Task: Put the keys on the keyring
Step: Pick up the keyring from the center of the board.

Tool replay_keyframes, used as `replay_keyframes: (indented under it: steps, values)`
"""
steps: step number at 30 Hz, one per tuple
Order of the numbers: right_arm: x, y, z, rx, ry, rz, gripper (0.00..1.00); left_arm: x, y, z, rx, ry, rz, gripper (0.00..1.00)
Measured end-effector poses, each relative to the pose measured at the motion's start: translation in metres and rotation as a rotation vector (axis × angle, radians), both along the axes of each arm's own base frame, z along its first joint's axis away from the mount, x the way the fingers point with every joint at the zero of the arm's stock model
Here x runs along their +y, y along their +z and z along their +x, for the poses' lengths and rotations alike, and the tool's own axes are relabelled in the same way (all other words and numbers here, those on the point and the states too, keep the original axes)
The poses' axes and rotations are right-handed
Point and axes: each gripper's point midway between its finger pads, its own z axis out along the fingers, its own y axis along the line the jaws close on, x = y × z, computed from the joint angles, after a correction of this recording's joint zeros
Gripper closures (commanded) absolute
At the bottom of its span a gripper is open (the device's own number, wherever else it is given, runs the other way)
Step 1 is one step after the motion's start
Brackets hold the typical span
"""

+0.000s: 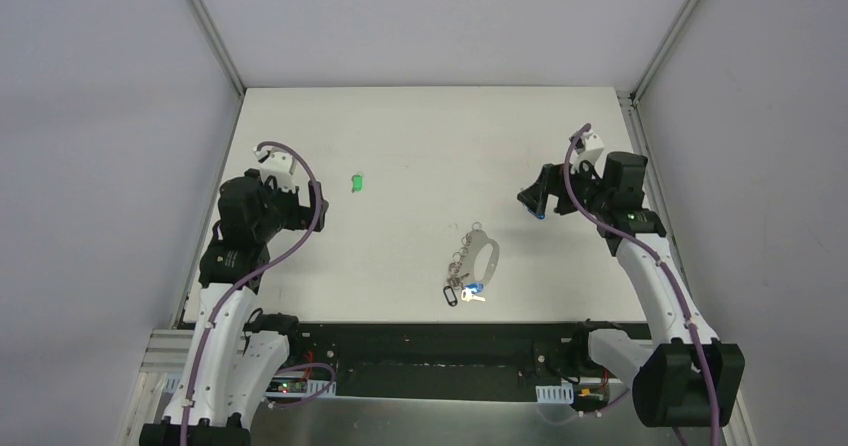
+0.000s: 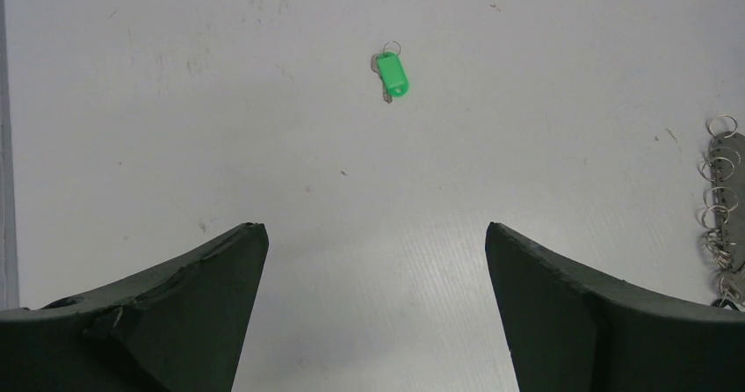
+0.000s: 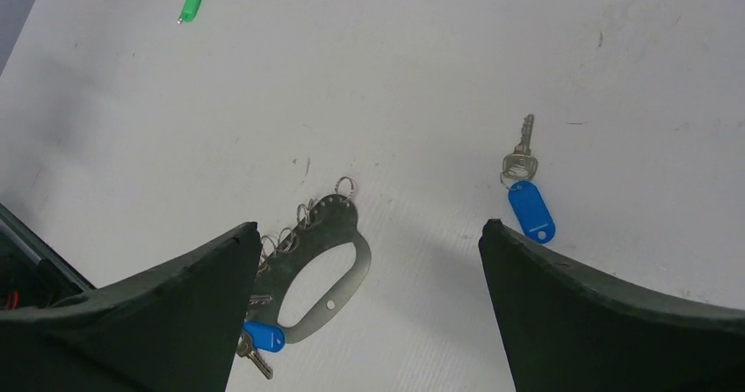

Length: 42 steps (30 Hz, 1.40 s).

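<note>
My right gripper should move to close on the small metal ring (image 1: pixel 477 226) (image 3: pixel 345 185), which sits at the far end of the keyring, opposite the black tag.
The keyring (image 1: pixel 480 258), a pale grey oval loop with small metal rings along one side, lies near the table's front centre, and shows too in the right wrist view (image 3: pixel 337 225) and the left wrist view (image 2: pixel 726 190). A green-tagged key (image 1: pixel 357 182) (image 2: pixel 394 76) (image 3: pixel 191 1) lies alone, left of centre. One blue-tagged key (image 3: pixel 530 209) (image 1: pixel 540 216) lies loose under my right gripper (image 1: pixel 533 196) (image 3: pixel 369 227). Another blue-tagged key (image 3: pixel 264 336) (image 1: pixel 472 290) rests at the keyring's near end. Both grippers are open and empty; the left gripper (image 1: pixel 300 206) (image 2: pixel 376 229) hovers short of the green key.
A small black tag (image 1: pixel 449 294) lies at the keyring's near end. The white table (image 1: pixel 420 136) is walled by grey panels left and right. A dark base rail (image 1: pixel 430 346) runs along the near edge.
</note>
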Motion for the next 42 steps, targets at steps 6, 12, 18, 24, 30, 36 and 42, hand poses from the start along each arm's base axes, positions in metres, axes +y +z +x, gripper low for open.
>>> replay_keyframes:
  steps: [6, 12, 18, 24, 30, 36, 42]
  values:
    - [0.026, -0.006, 0.004, 0.027, 0.096, -0.041, 0.02, -0.005, -0.002, 0.001, 0.016, -0.046, 0.011, 0.01]
    - [0.056, -0.019, 0.005, 0.039, 0.199, -0.111, 0.02, -0.013, -0.007, 0.01, 0.077, -0.107, 0.021, 0.0]
    - [0.07, -0.05, 0.004, 0.113, 0.24, -0.159, 0.02, -0.018, -0.003, 0.02, 0.103, -0.146, 0.017, 0.0]
    - [0.086, -0.072, 0.02, 0.179, 0.254, -0.193, 0.09, -0.025, -0.012, 0.02, 0.155, -0.175, -0.007, 0.09]
    - [0.099, -0.1, 0.033, 0.245, 0.252, -0.253, 0.32, -0.032, -0.011, 0.018, 0.159, -0.212, -0.032, 0.13]
    - [0.098, -0.126, 0.028, 0.328, 0.254, -0.304, 0.44, -0.037, -0.013, 0.018, 0.169, -0.232, -0.047, 0.14]
    - [0.101, -0.145, 0.023, 0.391, 0.273, -0.333, 0.5, -0.042, -0.016, 0.015, 0.177, -0.253, -0.064, 0.15]
